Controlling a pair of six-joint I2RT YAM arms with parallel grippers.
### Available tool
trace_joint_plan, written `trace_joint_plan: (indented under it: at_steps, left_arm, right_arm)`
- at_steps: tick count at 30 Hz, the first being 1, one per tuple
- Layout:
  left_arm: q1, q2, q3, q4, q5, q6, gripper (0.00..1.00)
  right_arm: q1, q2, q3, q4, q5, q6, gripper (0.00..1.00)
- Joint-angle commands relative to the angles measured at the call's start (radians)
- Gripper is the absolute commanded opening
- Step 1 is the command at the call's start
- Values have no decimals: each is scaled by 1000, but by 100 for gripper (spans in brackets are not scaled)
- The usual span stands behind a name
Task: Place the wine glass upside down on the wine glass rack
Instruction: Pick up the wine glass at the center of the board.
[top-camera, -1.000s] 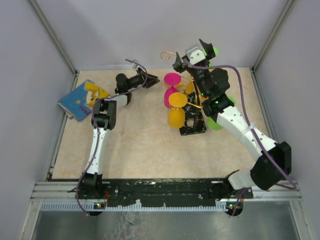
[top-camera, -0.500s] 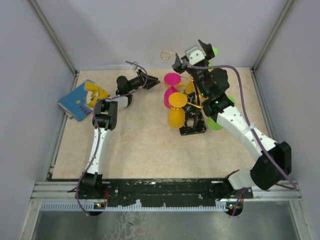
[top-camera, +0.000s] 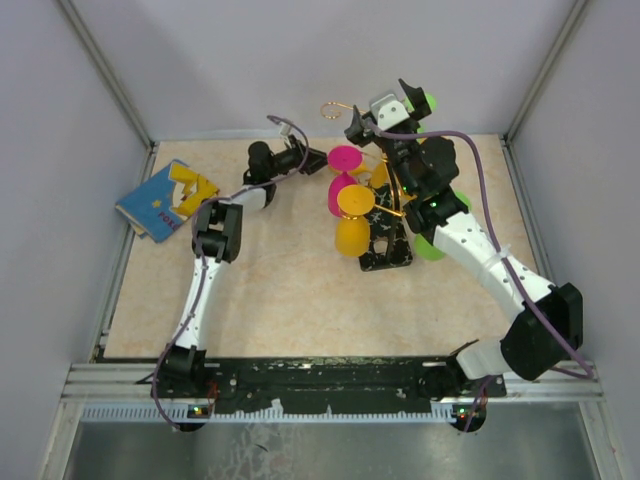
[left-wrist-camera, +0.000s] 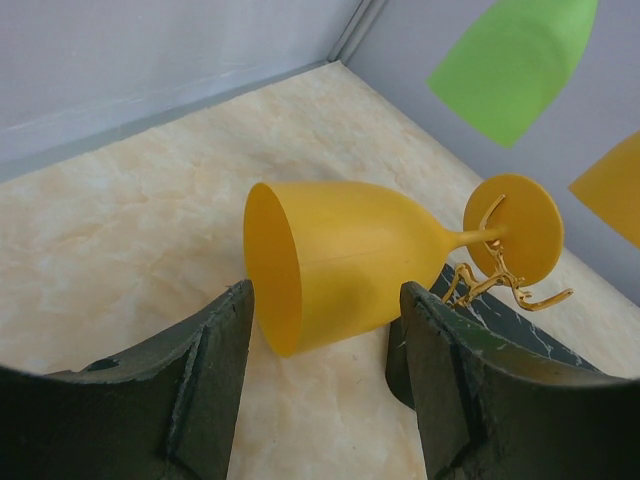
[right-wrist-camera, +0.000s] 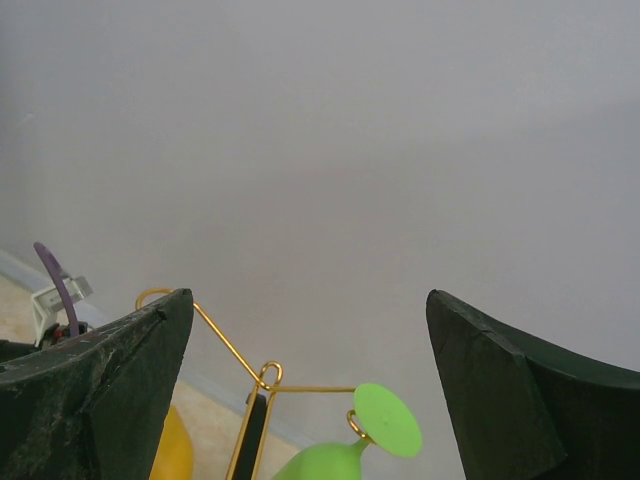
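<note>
I will close my left gripper on the rim of the yellow wine glass (top-camera: 337, 172) (left-wrist-camera: 300, 300) that lies on its side next to the rack's black base, below the magenta glass.
The wine glass rack (top-camera: 386, 250) stands right of centre on its black marbled base, its gold wire (right-wrist-camera: 232, 342) rising tall. A yellow wine glass (left-wrist-camera: 340, 260) hangs upside down, foot caught in a gold spiral (left-wrist-camera: 497, 275). A magenta glass (top-camera: 345, 160) and a green glass (right-wrist-camera: 385, 422) hang there too. My left gripper (left-wrist-camera: 322, 300) is open and holds nothing, the yellow bowl just beyond its fingertips. In the top view the left gripper (top-camera: 312, 158) sits beside the magenta glass. Up at the rack's top my right gripper (right-wrist-camera: 308, 300) is wide open and holds nothing.
A blue and yellow booklet (top-camera: 165, 198) lies at the table's left edge. Grey walls enclose the table on three sides. A green bowl (top-camera: 432, 246) shows low on the rack's right side, under my right arm. An orange glass (left-wrist-camera: 612, 190) shows at the left wrist view's right edge.
My left gripper has moved right, closer to the rack and the magenta glass. The right arm and the glasses have not moved.
</note>
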Motion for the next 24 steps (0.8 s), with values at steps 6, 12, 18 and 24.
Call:
trace_joint_plan:
  at_steps: [6, 12, 18, 24]
  left_arm:
    - [-34, 15, 31, -55, -3, 20, 66]
    - [-55, 30, 28, -16, 24, -8, 64]
    - [-64, 38, 19, 53, 47, -60, 62]
    - [-64, 39, 4, 112, 62, -102, 45]
  right_arm:
    - [-4, -55, -12, 51, 15, -2, 99]
    - [-4, -78, -37, 55, 17, -1, 99]
    - [-4, -89, -47, 59, 16, -5, 99]
    - [-4, -91, -50, 65, 10, -3, 99]
